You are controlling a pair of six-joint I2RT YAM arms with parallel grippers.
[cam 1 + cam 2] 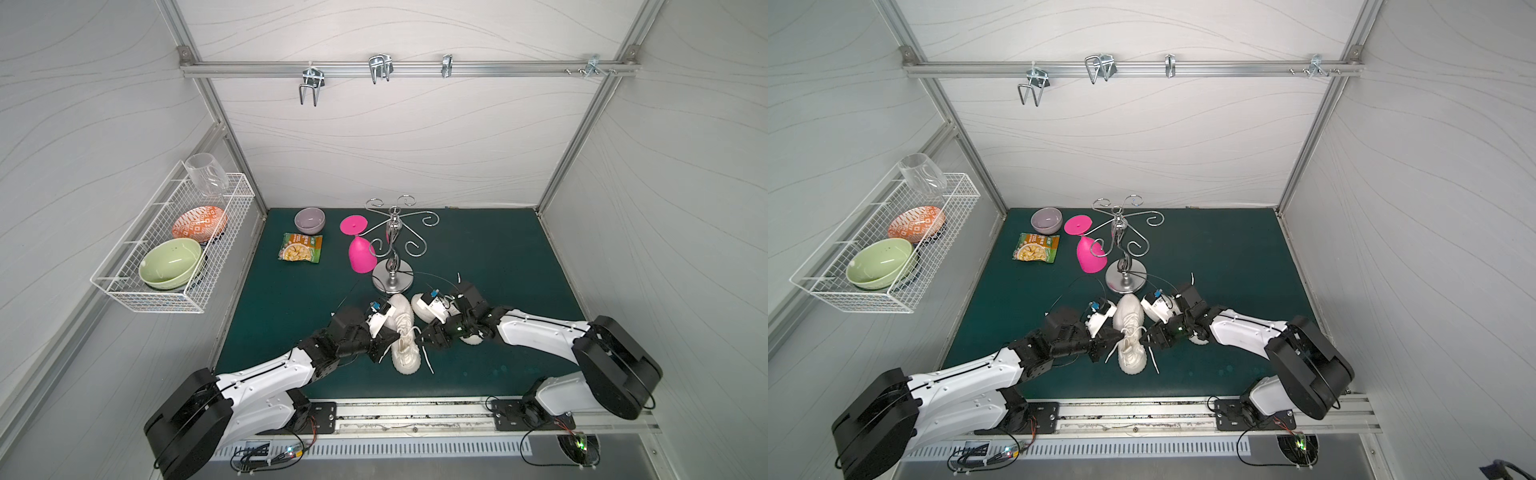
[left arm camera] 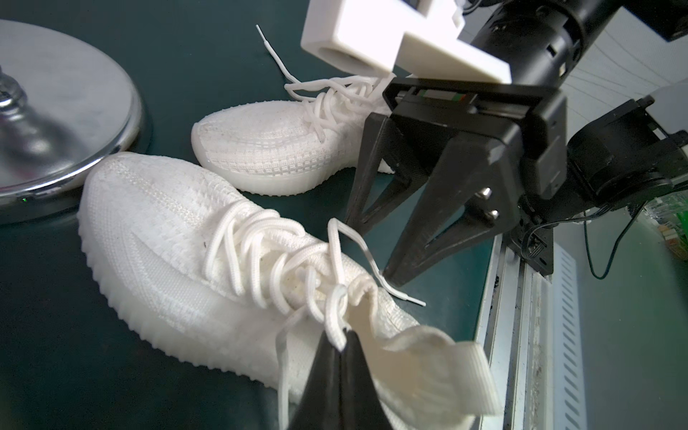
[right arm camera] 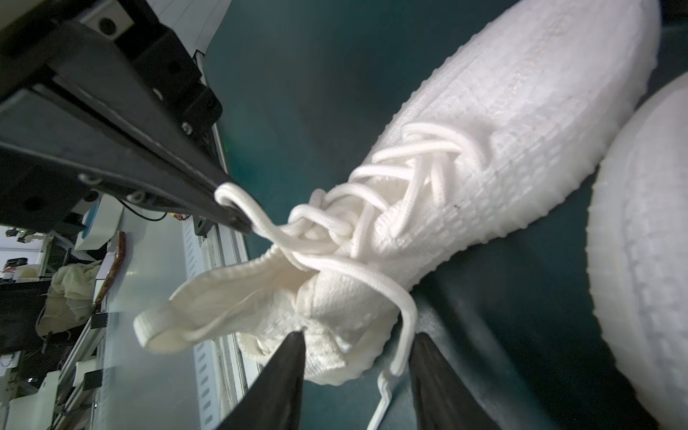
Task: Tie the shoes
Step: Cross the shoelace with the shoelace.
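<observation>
Next, I move my right gripper up and pinch the lace (image 3: 324,261) beside my left gripper's loop, as its open fingers are low by the loose lace end.
Two cream-white knit shoes lie mid-table. The nearer shoe (image 1: 405,353) (image 1: 1131,357) (image 2: 167,231) (image 3: 521,130) points away from me. The other shoe (image 1: 422,307) (image 1: 1150,307) (image 2: 268,145) (image 3: 640,260) lies beside it, partly under my right arm. My left gripper (image 1: 395,333) (image 1: 1120,335) (image 2: 342,335) (image 3: 238,223) is shut on a lace loop (image 2: 335,316) (image 3: 231,193) at the nearer shoe's collar. My right gripper (image 1: 419,337) (image 1: 1143,338) (image 2: 374,249) (image 3: 357,335) stands open at that shoe's other side. A loose lace end (image 3: 407,324) hangs between its jaws, ungripped.
A silver stand (image 1: 392,278) rises just behind the shoes, with a pink glass (image 1: 360,255) standing upside down beside it. A snack packet (image 1: 300,247) and a purple bowl (image 1: 309,219) sit at the back left. A wire basket (image 1: 124,291) of bowls hangs on the left wall.
</observation>
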